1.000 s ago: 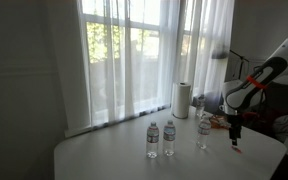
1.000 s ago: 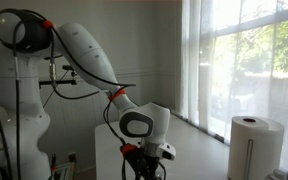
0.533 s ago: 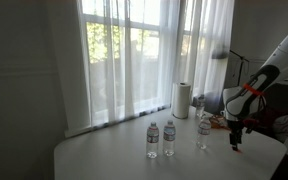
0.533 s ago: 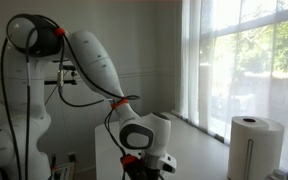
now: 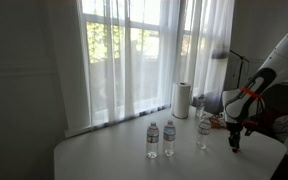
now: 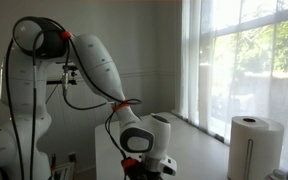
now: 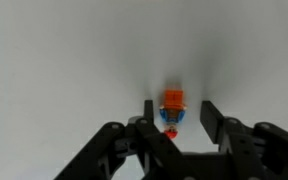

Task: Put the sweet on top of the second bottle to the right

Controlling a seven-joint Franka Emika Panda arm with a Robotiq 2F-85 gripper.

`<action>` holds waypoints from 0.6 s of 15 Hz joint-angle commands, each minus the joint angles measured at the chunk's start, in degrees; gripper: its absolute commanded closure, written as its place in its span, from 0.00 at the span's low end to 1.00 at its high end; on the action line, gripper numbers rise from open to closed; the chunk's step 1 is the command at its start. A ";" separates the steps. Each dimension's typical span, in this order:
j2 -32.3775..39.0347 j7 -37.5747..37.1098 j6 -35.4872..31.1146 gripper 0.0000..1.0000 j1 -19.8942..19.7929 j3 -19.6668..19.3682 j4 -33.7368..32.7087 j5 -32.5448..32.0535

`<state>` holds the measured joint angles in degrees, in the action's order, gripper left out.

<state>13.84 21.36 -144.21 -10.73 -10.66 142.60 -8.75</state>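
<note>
The sweet's blue middle is between my gripper's fingers, so next my gripper should back away and take the red end (image 7: 171,132), leaving the orange end free.
In the wrist view the sweet, a tiny orange, blue and red piece, lies on the white table between the fingers of my gripper (image 7: 181,108). The jaws stand part-way in; the left finger is close to the sweet and a gap shows on the right side. Four small water bottles stand on the table in an exterior view: two at the front, a third (image 5: 203,132) nearer the arm, and one at the back. My gripper (image 5: 235,147) points down at the table to the right of them. The sweet is too small to see there.
A paper towel roll (image 5: 182,99) stands at the back of the white table (image 5: 114,160), and it also shows before the window in an exterior view (image 6: 256,145). Curtains hang behind. The arm's wrist (image 6: 144,140) fills the bottom of that view.
The arm has come down, bringing the gripper to the table surface to the right of the bottles. The bottles have not moved.
</note>
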 commanded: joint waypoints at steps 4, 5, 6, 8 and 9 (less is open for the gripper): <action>0.14 2.06 -3.44 0.16 -1.56 1.48 -0.09 1.01; 0.15 2.35 -4.10 0.08 -1.64 1.68 -0.04 1.22; 0.18 2.64 -4.65 0.14 -1.69 1.90 0.00 1.39; 0.27 3.12 -5.34 0.40 -1.79 2.27 0.02 1.55; 0.32 3.31 -5.50 0.40 -1.84 2.37 0.02 1.54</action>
<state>13.96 22.27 -148.06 -11.11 -9.60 142.30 -8.70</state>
